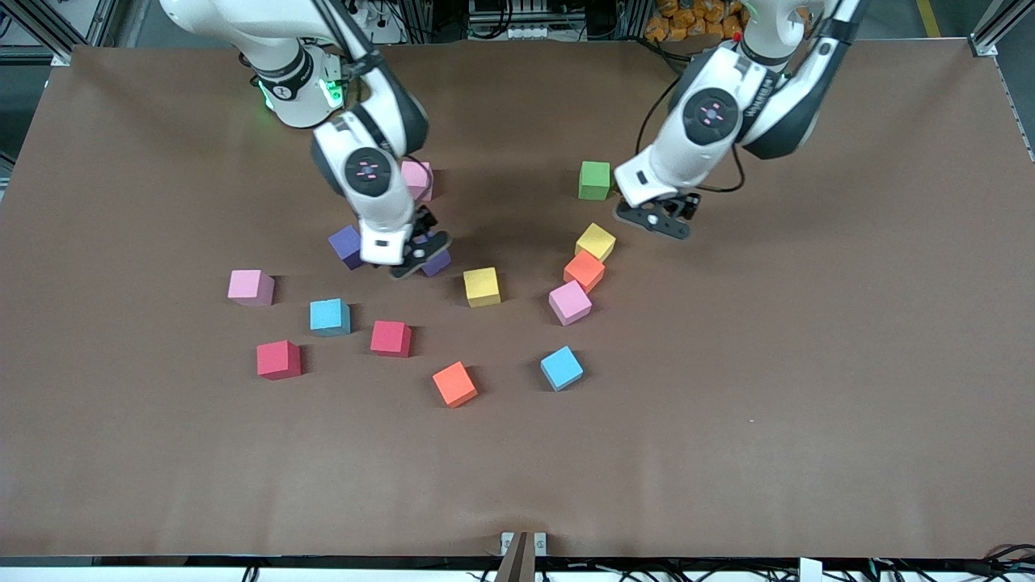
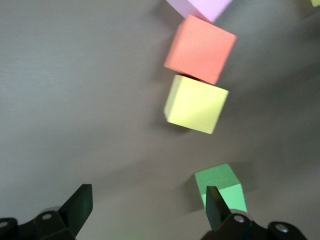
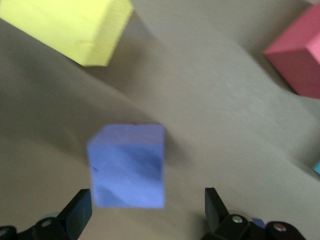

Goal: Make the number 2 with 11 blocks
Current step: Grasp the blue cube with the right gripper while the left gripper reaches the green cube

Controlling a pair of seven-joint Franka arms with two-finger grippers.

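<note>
The green block beyond the slanted row's yellow block is next for my left gripper, which should go to it and close on the green block's sides [image 1: 594, 181] [image 2: 221, 186].
Loose blocks lie scattered on the brown table; no number 2 shows. My right gripper [image 1: 416, 252] hangs open low over a purple block [image 1: 437, 263] [image 3: 127, 165], which sits just ahead of its fingers. A second purple block [image 1: 346, 245] and a pink one [image 1: 417, 179] lie close by. My left gripper [image 1: 659, 218] [image 2: 147, 205] is open beside the green block [image 1: 594, 179] [image 2: 220, 187], which lies outside one fingertip [image 2: 212, 202]. A yellow [image 1: 596, 241], an orange [image 1: 584, 270] and a pink block [image 1: 570, 302] form a slanted row near it.
Nearer the front camera lie a yellow block [image 1: 482, 286], two red [image 1: 390, 338] [image 1: 278, 360], two light blue [image 1: 330, 316] [image 1: 561, 368], an orange [image 1: 454, 384] and a pink [image 1: 251, 287]. A small clamp [image 1: 523, 550] sits at the table's front edge.
</note>
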